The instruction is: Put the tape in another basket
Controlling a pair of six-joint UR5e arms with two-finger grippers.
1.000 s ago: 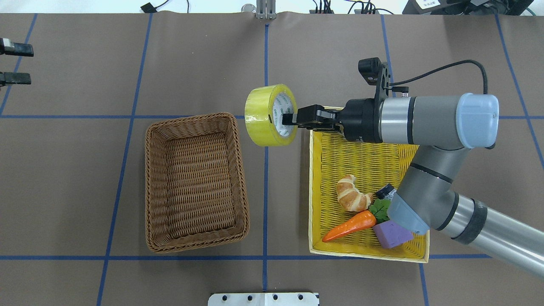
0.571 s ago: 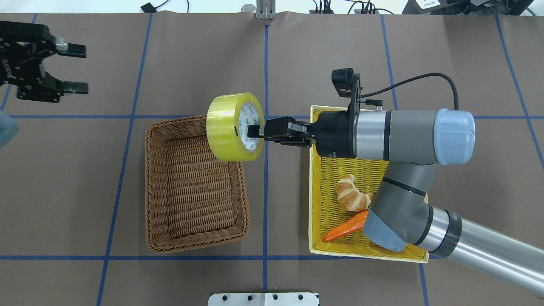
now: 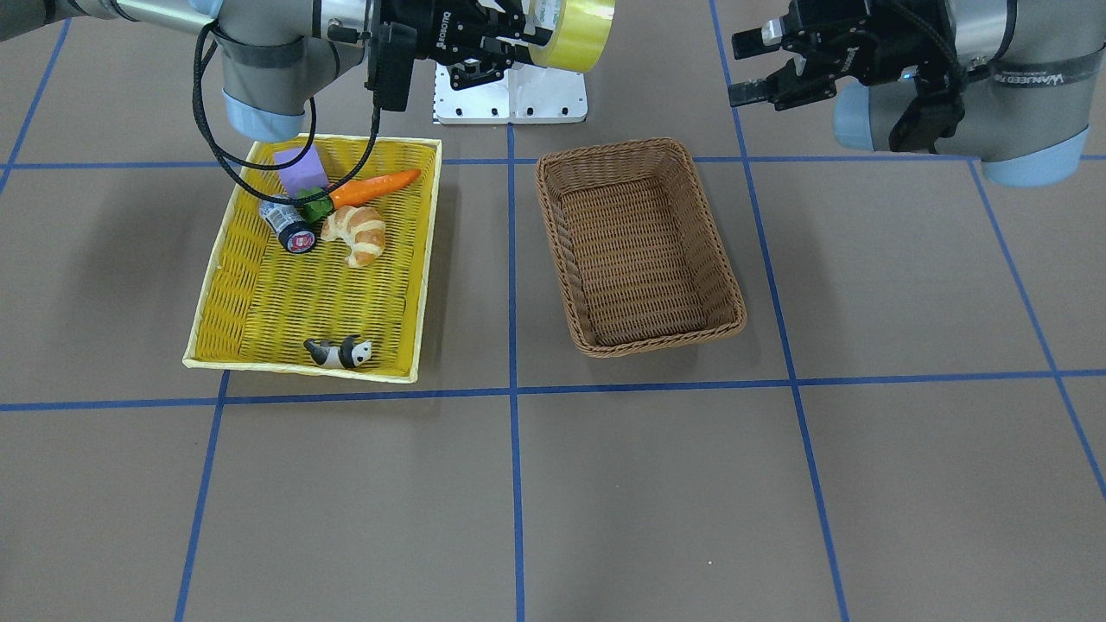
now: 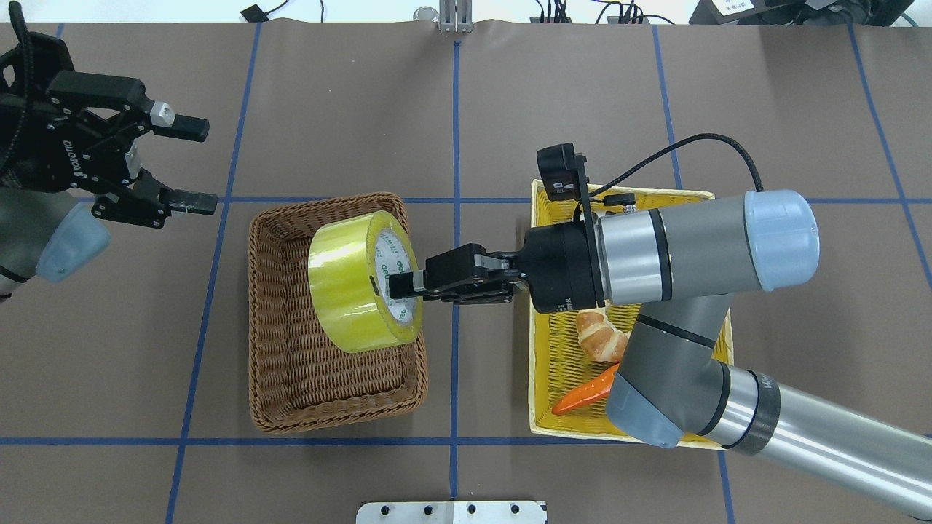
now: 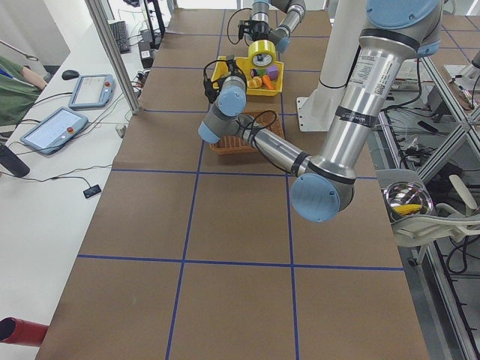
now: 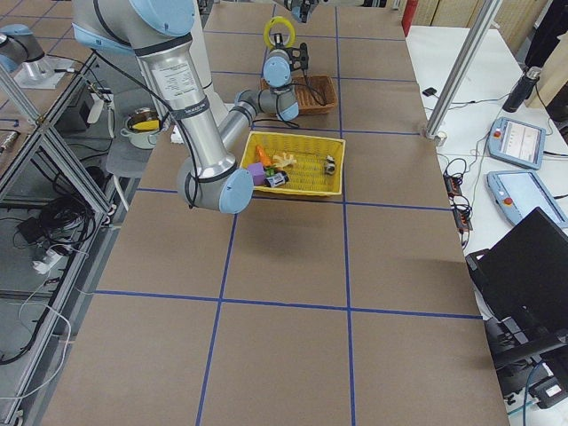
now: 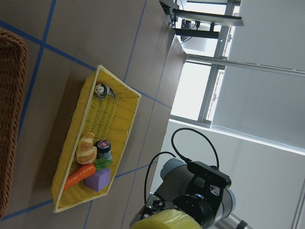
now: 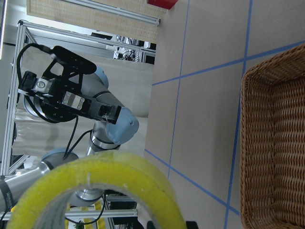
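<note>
The robot's left gripper will close on the tape's loose edge [image 3: 608, 16], opposite the edge that the right gripper holds, so it can take over the tape.
The tape [image 4: 349, 291], a wide yellowish roll with a white printed core, stands on edge in my right gripper [image 4: 400, 285]. The gripper is shut on the roll's wall, with one finger inside the core. In the overhead view the roll hangs over the right half of the brown wicker basket [image 4: 291, 393]. The front view shows the tape [image 3: 581, 34] well above the basket [image 3: 639, 250], which holds nothing. My left gripper [image 4: 210, 166] is open and empty, in the air beyond the basket's far left corner.
The yellow woven tray [image 4: 535, 364] sits to the right of the basket, under my right arm. It holds a croissant [image 3: 356, 235], a carrot [image 3: 376, 187], a purple block [image 3: 300, 168], a grey cylinder [image 3: 288, 226] and a panda figure [image 3: 339, 352].
My right arm has carried the tape left, from the gap between the tray and the basket to over the basket. My left gripper has come in from the left edge, open.
</note>
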